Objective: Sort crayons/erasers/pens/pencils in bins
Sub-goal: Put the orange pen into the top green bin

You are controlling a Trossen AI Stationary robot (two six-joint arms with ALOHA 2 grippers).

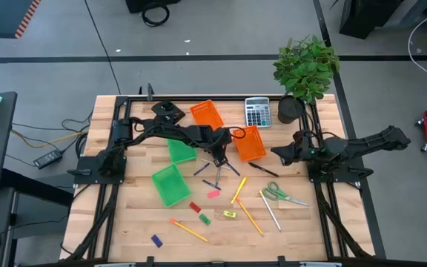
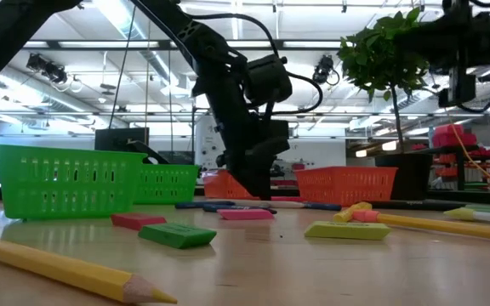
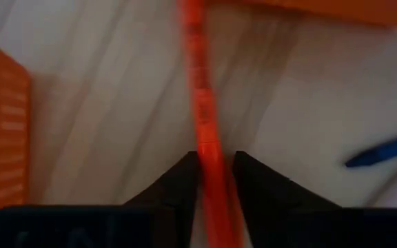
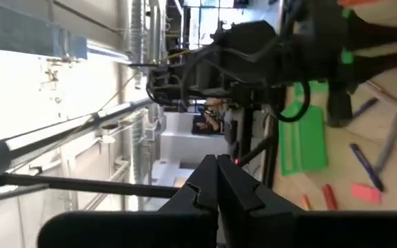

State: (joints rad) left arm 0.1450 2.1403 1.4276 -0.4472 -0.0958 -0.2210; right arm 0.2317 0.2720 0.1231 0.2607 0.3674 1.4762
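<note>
My right gripper is to go next to the black pen beside the orange bin and close near its pointed end [image 1: 273, 173], toward the green-handled scissors.
My left gripper [image 1: 218, 159] reaches from the left to the table's middle, between a green bin [image 1: 181, 150] and an orange bin [image 1: 250, 142]. It points down among several pens and is closing on a red pen [image 3: 197, 76]. A blue pen [image 3: 381, 151] lies beside it. A second orange bin [image 1: 206, 113] stands at the far side and a second green bin [image 1: 169, 184] nearer. Pencils [image 1: 239, 190] and erasers, such as the pink one [image 1: 213, 193], lie on the near half. My right gripper [image 1: 276, 152] is shut and empty, held above the table at the right. My left gripper [image 3: 216, 157] has the red pen's shaft [image 3: 209, 148] between its two fingers [image 3: 185, 176]. The fingers come from above, pointing down, and stand on either side of the pen, across it. In the low view the fingertips [image 2: 258, 191] are at table height; whether the pen is lifted I cannot tell.
A grey calculator [image 1: 257, 112] and a potted plant [image 1: 306, 67] stand at the far right. Green-handled scissors [image 1: 282, 195] and a pale stick [image 1: 270, 211] lie at the near right. A black pen [image 1: 263, 169] lies by the right orange bin.
</note>
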